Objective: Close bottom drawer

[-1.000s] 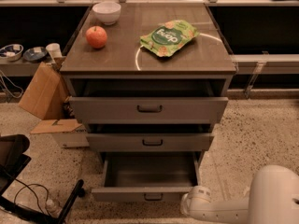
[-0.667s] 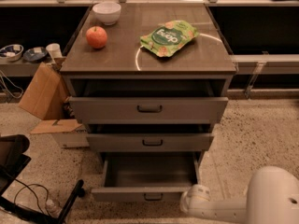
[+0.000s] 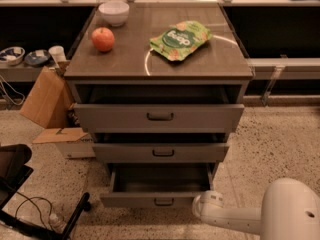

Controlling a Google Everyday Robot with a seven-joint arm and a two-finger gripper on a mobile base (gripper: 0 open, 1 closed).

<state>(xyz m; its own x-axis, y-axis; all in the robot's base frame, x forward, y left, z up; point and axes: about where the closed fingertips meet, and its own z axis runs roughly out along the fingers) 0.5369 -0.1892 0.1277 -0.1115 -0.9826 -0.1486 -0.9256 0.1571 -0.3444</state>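
Next, I release the bottom drawer from my gripper once it sits with its front panel pushed in close under the middle drawer (image 3: 153, 177).
The bottom drawer (image 3: 150, 199) is the lowest of three grey drawers in the cabinet. It stands pulled out, showing its plain grey box interior (image 3: 160, 178) and a small dark bar handle (image 3: 164, 202). My gripper (image 3: 202, 207) is at the end of the white arm, low at the right. It sits against the right end of the bottom drawer's front panel. The arm's rounded body (image 3: 287, 209) fills the bottom right corner.
The top drawer (image 3: 159, 117) and middle drawer (image 3: 161, 152) also stand partly open. On the cabinet top lie an apple (image 3: 103, 39), a white bowl (image 3: 114, 13) and a green snack bag (image 3: 181, 39). A cardboard box (image 3: 45, 99) and cables (image 3: 35, 209) are on the floor at left.
The bottom drawer's front has moved a little back toward the cabinet, and the arm's end has moved with it.
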